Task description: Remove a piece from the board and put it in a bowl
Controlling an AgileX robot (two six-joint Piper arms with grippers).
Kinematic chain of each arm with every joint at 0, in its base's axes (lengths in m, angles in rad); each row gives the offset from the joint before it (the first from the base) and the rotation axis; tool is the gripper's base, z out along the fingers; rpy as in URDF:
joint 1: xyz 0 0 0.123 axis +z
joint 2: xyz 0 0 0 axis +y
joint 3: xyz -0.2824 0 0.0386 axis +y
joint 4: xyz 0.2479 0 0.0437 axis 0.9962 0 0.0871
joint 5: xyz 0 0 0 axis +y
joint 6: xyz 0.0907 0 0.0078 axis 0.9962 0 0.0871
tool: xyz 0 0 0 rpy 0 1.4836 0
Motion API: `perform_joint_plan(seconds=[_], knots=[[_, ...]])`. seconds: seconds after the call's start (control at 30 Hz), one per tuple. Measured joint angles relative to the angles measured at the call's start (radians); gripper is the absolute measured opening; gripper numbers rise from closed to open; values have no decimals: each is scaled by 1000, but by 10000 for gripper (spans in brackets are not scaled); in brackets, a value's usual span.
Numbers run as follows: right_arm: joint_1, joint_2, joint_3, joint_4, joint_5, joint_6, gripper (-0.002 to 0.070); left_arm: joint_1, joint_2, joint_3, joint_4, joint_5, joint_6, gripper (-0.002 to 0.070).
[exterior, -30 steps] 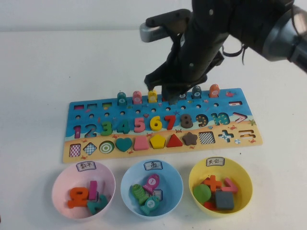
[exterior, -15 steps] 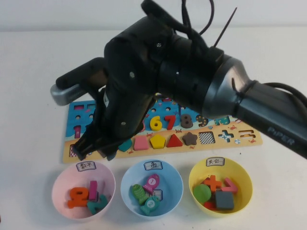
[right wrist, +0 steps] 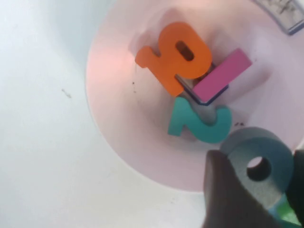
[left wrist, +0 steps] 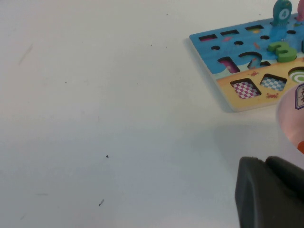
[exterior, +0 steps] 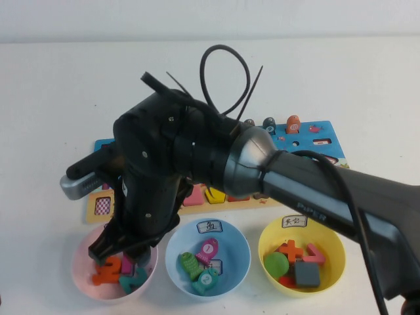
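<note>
My right gripper has the slate-grey piece, now held above the pink bowl's near side. It will let go of it on top of the teal numeral [exterior: 134, 270] [right wrist: 212, 117] in the pale pink bowl.
My right gripper [exterior: 121, 252] reaches across the board [exterior: 315, 134] and hangs over the pale pink bowl [exterior: 82, 275]. In the right wrist view the gripper [right wrist: 256, 178] is shut on the slate-grey "9" piece [right wrist: 259, 156], holding it above the near side of the pink bowl [right wrist: 123, 133]. The piece is hidden under the arm in the high view. The pink bowl holds an orange numeral [right wrist: 175, 57], a pink "1" [right wrist: 221, 76] and a teal "2" [right wrist: 202, 123]. My left gripper [left wrist: 270, 194] shows only as a dark shape beside the board's end [left wrist: 223, 57] and the pink bowl [left wrist: 290, 118].
A light-blue bowl [exterior: 172, 252] with fish pegs stands in the middle and a yellow bowl [exterior: 331, 239] with shapes to the right, both in front of the board. The right arm covers most of the board's left and middle.
My right arm has swung from the back of the board toward the front left and come down over the pink bowl, carrying the grey "9".
</note>
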Motion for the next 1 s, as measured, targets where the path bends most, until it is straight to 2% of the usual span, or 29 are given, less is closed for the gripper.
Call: perform_joint_plan(seconds=[1.0], knots=[[4, 62, 0, 36, -69, 28, 241, 0, 0, 0, 0, 0, 0, -5]])
